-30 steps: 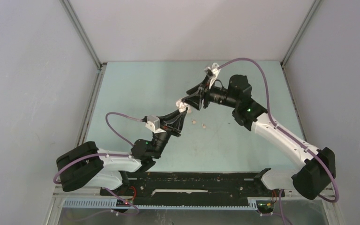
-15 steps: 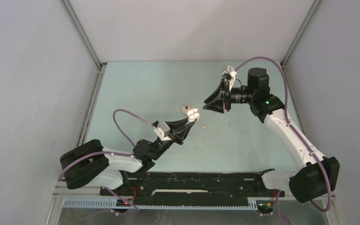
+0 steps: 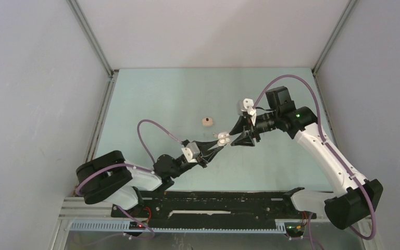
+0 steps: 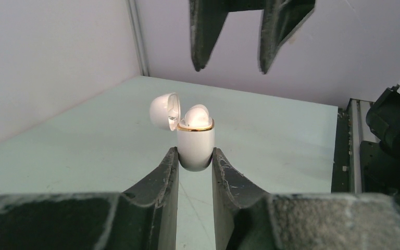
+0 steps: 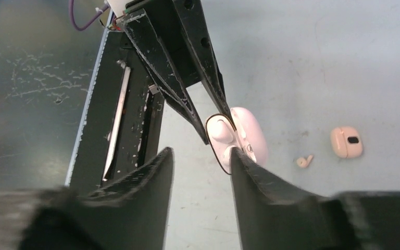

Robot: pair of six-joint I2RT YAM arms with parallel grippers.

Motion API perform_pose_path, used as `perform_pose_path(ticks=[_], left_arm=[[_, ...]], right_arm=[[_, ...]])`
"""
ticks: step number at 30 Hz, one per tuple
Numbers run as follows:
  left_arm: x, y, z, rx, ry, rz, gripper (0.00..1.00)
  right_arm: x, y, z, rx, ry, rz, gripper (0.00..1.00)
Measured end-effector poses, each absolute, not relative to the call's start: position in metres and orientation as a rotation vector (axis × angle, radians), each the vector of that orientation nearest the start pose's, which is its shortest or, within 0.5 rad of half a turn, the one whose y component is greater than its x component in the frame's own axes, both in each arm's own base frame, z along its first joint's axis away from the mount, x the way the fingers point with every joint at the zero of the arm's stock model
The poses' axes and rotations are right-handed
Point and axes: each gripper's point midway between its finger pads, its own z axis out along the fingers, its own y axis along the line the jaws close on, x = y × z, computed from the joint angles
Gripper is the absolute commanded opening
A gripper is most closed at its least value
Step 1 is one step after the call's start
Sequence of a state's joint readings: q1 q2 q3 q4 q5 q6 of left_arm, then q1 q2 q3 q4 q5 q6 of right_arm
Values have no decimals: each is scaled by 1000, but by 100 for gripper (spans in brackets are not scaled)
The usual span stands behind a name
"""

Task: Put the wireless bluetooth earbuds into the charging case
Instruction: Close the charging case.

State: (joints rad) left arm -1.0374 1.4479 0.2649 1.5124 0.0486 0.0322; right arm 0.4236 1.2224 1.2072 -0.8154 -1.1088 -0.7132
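Note:
Next, I set the white charging case, now held upright above mid-table, on the pale green table [image 3: 250, 139] with my left gripper, clear of my right gripper's fingers.
My left gripper [image 4: 195, 154] is shut on the base of a white charging case [image 4: 195, 146], held upright above the table with its lid [image 4: 165, 110] swung open. Two white earbuds [image 4: 197, 115] sit in the case's gold-rimmed mouth. From above, the case [image 3: 223, 137] hangs mid-table, with the left gripper [image 3: 219, 142] on one side and my right gripper [image 3: 234, 139] on the other. The right gripper [image 5: 200, 156] is open with nothing between its fingers. Its fingertips [image 5: 235, 156] are clear of the case [image 5: 250, 136], a short gap away from the seated white buds [image 5: 220, 130].
A tan earbud [image 5: 304, 161] lies loose on the pale green table [image 3: 156, 99]. A closed tan case [image 5: 347, 141] rests near it, also seen in the top view as the tan case [image 3: 207, 121]. Grey walls enclose the table on three sides.
The left arm has carried the open white case rightward and nearer. The right arm swung away, then came down close to the case, its jaws narrower than before.

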Motion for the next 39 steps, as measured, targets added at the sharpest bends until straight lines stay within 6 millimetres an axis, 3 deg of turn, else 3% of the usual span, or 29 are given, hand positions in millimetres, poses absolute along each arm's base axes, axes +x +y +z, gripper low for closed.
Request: perform_pose_path(ticks=[4, 6, 18, 26, 32, 39], left_arm=[[188, -337, 210, 716, 1089, -905, 0], [186, -338, 210, 722, 1086, -909, 0], [182, -340, 210, 737, 1080, -933, 0], [180, -341, 209, 734, 1089, -961, 0], [180, -342, 207, 708, 1115, -982, 0], [189, -339, 202, 649, 1167, -973, 0]], right_arm=[[190, 233, 260, -1508, 1466, 1100, 81], [192, 230, 259, -1508, 1470, 1089, 87], [198, 235, 239, -1532, 1515, 1122, 89], [186, 246, 225, -1607, 1510, 1144, 88], [184, 251, 217, -1662, 1514, 1096, 87], [190, 244, 212, -1654, 1547, 1023, 87]])
